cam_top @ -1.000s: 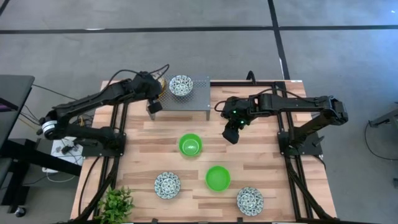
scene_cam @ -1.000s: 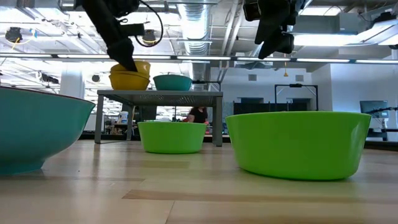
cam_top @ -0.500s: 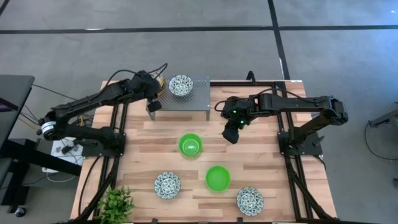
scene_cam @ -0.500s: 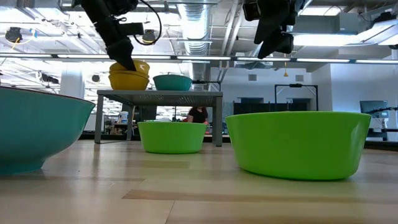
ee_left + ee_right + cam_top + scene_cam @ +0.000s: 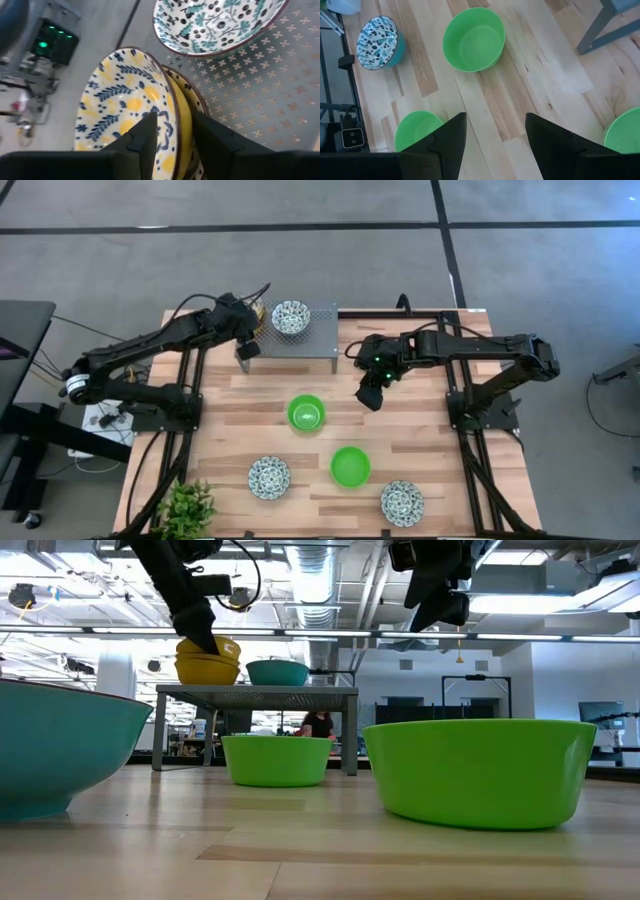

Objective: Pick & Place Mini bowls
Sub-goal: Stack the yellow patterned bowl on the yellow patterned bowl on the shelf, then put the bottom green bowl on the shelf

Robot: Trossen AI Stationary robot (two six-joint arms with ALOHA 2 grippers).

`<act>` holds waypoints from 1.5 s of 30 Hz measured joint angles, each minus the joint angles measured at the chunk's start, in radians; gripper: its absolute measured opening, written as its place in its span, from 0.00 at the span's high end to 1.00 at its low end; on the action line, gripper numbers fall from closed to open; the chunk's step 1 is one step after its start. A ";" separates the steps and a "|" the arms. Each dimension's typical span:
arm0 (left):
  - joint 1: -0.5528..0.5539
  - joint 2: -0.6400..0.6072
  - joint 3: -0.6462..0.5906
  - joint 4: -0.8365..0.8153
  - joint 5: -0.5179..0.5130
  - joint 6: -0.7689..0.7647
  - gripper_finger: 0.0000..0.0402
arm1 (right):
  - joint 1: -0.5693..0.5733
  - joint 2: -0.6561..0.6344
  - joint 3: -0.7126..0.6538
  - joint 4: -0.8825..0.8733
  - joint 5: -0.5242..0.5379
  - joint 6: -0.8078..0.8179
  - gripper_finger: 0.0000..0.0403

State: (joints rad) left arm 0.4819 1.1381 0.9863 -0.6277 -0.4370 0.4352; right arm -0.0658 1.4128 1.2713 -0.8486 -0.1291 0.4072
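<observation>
The green bowl sits between the two blue-and-white bowls, and my right gripper needs to next move to the far rim [image 5: 356, 448] [image 5: 441, 121] of that green bowl and close there.
A grey perforated stand [image 5: 312, 340] holds a blue-and-white bowl [image 5: 290, 317] and a stack of yellow-cream patterned bowls [image 5: 208, 666] at its left end. My left gripper [image 5: 174, 120] is at that stack, opening at the rim of the top yellow-cream bowl [image 5: 125, 100]. My right gripper [image 5: 370, 400] hangs open above the table, right of a green bowl [image 5: 306, 413]. A second green bowl [image 5: 350, 466] and two blue-and-white bowls [image 5: 269, 477] [image 5: 401, 502] rest on the table nearer the near edge. The right wrist view shows a third green bowl [image 5: 417, 131]. My left gripper is letting go of the top yellow-cream bowl's rim [image 5: 170, 107], one finger [image 5: 147, 135] inside the bowl and one [image 5: 212, 137] outside. The fingers come slanting down from above. The bowl sits tilted, its lower side resting in the yellow bowl beneath [image 5: 192, 102].
A potted plant [image 5: 186, 505] stands at the table's near left corner. The stand's legs [image 5: 350, 730] rise from the far part of the table. Bare wood lies between the stand and the green bowls. A person shows far behind [image 5: 318, 724].
The top yellow-cream bowl has tipped a little between my left gripper's opening fingers while the bowl under it stayed put. Both arms have otherwise kept nearly still.
</observation>
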 joint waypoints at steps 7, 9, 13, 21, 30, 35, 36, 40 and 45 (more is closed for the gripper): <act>-0.114 0.000 0.000 0.004 -0.134 0.048 0.62 | 0.000 0.000 0.000 0.000 0.000 -0.001 0.50; -0.143 -0.001 0.000 0.010 -0.173 0.051 0.60 | 0.000 0.000 0.000 0.000 0.000 -0.001 0.50; -0.177 -0.001 0.000 0.009 -0.281 0.051 0.55 | 0.000 0.000 0.000 0.000 0.000 -0.001 0.50; -0.246 -0.001 0.000 0.022 -0.322 0.048 0.49 | 0.000 0.000 0.000 0.000 0.000 -0.001 0.50; -0.460 -0.076 -0.001 0.081 -0.318 0.016 0.49 | 0.000 0.000 0.000 0.009 0.000 -0.051 0.50; -0.570 -0.139 -0.001 0.082 -0.278 -0.126 0.50 | 0.008 0.000 0.000 0.019 -0.001 -0.068 0.50; -0.586 -0.147 -0.001 0.080 -0.244 -0.157 0.50 | 0.012 0.000 0.000 0.016 -0.001 -0.083 0.50; -0.637 -0.163 -0.001 0.082 -0.086 -0.265 0.52 | 0.028 0.000 0.000 0.008 -0.001 -0.145 0.50; -0.681 -0.142 -0.001 0.075 0.033 -0.333 0.56 | 0.054 0.005 0.000 0.007 -0.001 -0.155 0.50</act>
State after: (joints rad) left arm -0.1995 0.9966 0.9852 -0.5526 -0.4044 0.1024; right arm -0.0113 1.4179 1.2714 -0.8414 -0.1303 0.2523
